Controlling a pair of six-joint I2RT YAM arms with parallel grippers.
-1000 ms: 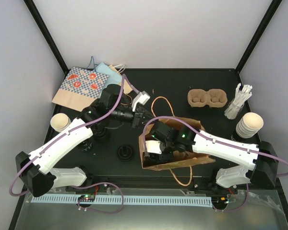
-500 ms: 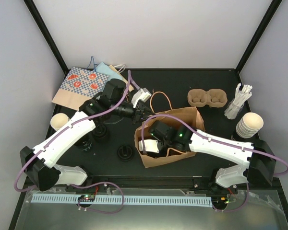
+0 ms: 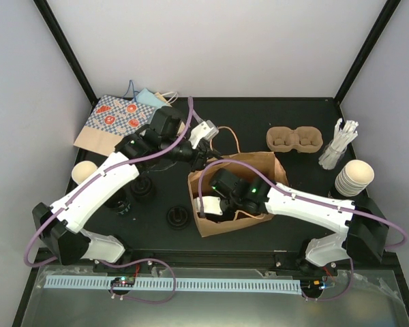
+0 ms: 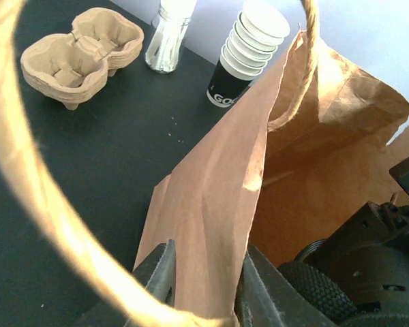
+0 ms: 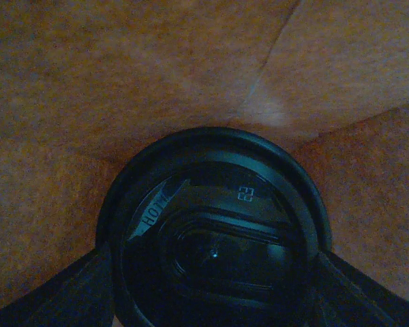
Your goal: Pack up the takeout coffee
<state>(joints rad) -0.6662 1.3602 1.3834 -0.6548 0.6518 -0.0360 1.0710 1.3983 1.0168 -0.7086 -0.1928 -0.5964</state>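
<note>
My left gripper's fingers stand apart around the bag's side, so next my left gripper closes on the bag's rim [image 4: 249, 218] and steadies the bag before my right gripper rises.
The brown paper bag [image 3: 221, 225] stands upright mid-table, its mouth facing up. My left gripper [image 3: 203, 158] is at the bag's back-left rim. In the left wrist view its jaws [image 4: 204, 272] stand slightly apart, one on each side of the bag wall [image 4: 211, 184]. My right gripper [image 3: 215, 204] reaches down inside the bag, shut on a black cup [image 3: 208, 206]. The cup's black lid [image 5: 215, 231] fills the right wrist view. The tan cup carrier [image 3: 294, 139] sits back right, also visible in the left wrist view [image 4: 82, 54].
A stack of cups [image 3: 354, 177] and a jar of stirrers [image 3: 337, 146] stand at the right edge. Another cup [image 3: 84, 172] stands at the left. Loose black lids [image 3: 177, 216] lie left of the bag. Patterned bags [image 3: 119, 122] lie at the back left.
The bag has shifted back and left. My left gripper moved with its rim and its jaws have parted. My right gripper stays inside with the cup.
</note>
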